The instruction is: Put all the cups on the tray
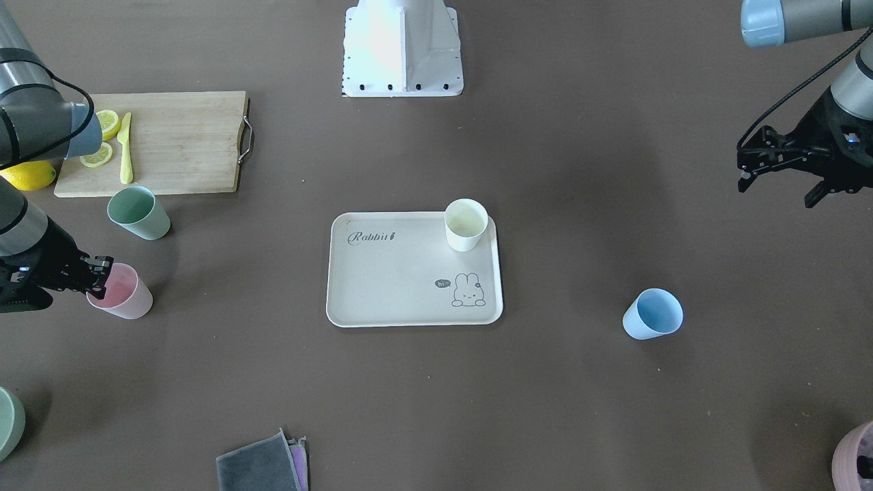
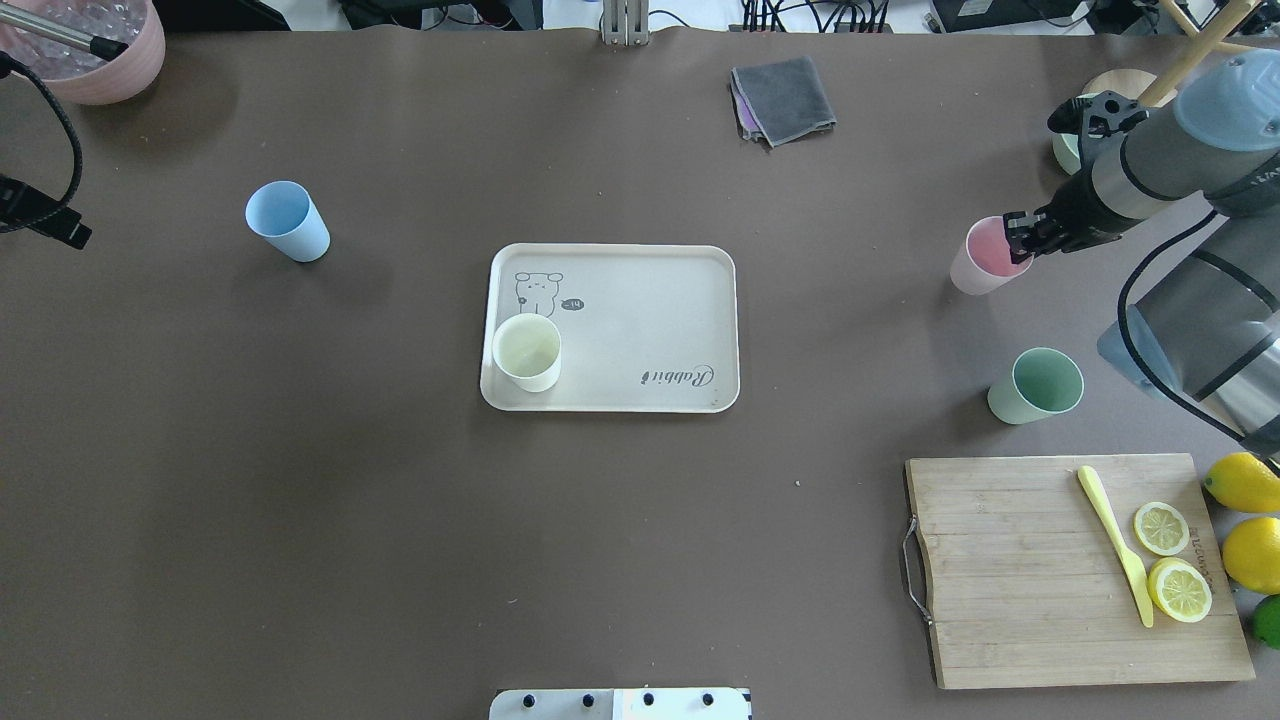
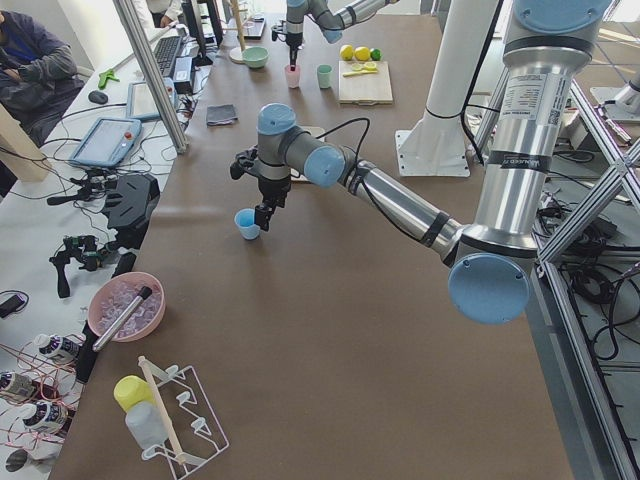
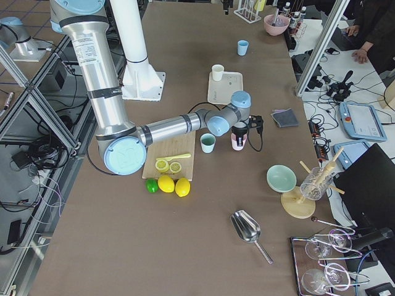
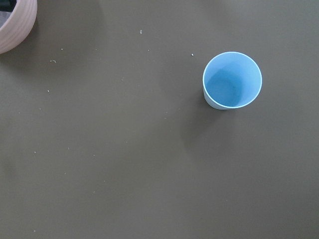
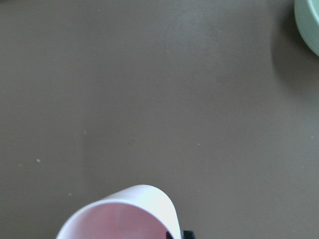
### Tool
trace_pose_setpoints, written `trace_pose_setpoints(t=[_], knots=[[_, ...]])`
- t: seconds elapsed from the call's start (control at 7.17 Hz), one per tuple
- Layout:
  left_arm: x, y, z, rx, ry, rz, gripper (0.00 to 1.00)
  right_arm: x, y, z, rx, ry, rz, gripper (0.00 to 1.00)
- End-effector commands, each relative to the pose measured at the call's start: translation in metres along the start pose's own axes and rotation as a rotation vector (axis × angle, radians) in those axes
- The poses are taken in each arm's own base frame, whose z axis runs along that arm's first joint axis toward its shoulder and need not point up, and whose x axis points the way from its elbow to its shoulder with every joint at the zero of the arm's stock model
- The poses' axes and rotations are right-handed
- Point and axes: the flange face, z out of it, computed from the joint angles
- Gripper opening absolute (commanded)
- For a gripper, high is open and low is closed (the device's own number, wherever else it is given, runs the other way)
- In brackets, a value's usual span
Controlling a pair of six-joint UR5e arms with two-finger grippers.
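Note:
I should use my right gripper to set the pink cup down in the beige tray's corner diagonally (image 1: 358, 299) opposite the cream-white cup.
The beige tray (image 1: 382, 286) (image 2: 640, 300) lies mid-table with the cream-white cup (image 1: 466, 225) (image 2: 527, 352) standing in one corner. My right gripper (image 1: 97, 276) (image 2: 1025, 240) is shut on the rim of the pink cup (image 1: 126, 293) (image 2: 978, 262) (image 6: 124, 214), which is held just above the table. The mint green cup (image 1: 138, 213) (image 2: 1038, 386) stands close beside it. The light blue cup (image 1: 653, 314) (image 2: 288, 221) (image 5: 232, 79) stands alone on the other side. My left gripper (image 1: 777, 184) is open and empty, raised near the blue cup.
A wooden cutting board (image 2: 1030, 570) with lemon slices and a yellow knife lies near the right arm, with whole lemons (image 2: 1245, 480) beside it. A grey cloth (image 2: 783, 100), a mauve bowl (image 2: 95, 45) and a pale green bowl (image 1: 8, 423) sit along the far edge.

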Motion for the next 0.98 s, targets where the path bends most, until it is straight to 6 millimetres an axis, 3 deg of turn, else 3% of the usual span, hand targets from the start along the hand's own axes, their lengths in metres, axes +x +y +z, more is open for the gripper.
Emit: trace_pose_setpoints(t=[0.0, 0.14, 0.42, 0.56, 0.7, 0.84], knots=[[0.000, 0.000, 0.002, -0.002, 0.002, -0.002, 0.98, -0.088, -0.011, -0.015, 0.018, -0.077, 0.168, 0.00], [-0.001, 0.000, 0.002, -0.003, 0.001, -0.003, 0.98, -0.138, -0.004, -0.015, 0.015, -0.109, 0.254, 0.00], [-0.001, -0.001, 0.004, -0.007, 0.001, -0.005, 0.98, -0.272, 0.020, -0.013, 0.046, -0.026, 0.386, 0.00], [0.000, -0.001, 0.003, -0.003, 0.002, -0.016, 0.98, -0.311, 0.041, -0.008, 0.034, -0.029, 0.429, 0.00], [0.001, -0.002, 0.004, -0.004, 0.003, -0.020, 0.98, -0.331, 0.049, 0.006, 0.042, -0.016, 0.430, 0.00], [0.000, -0.002, 0.004, -0.005, 0.002, -0.022, 0.98, -0.343, 0.043, 0.014, 0.056, -0.004, 0.429, 0.00]])
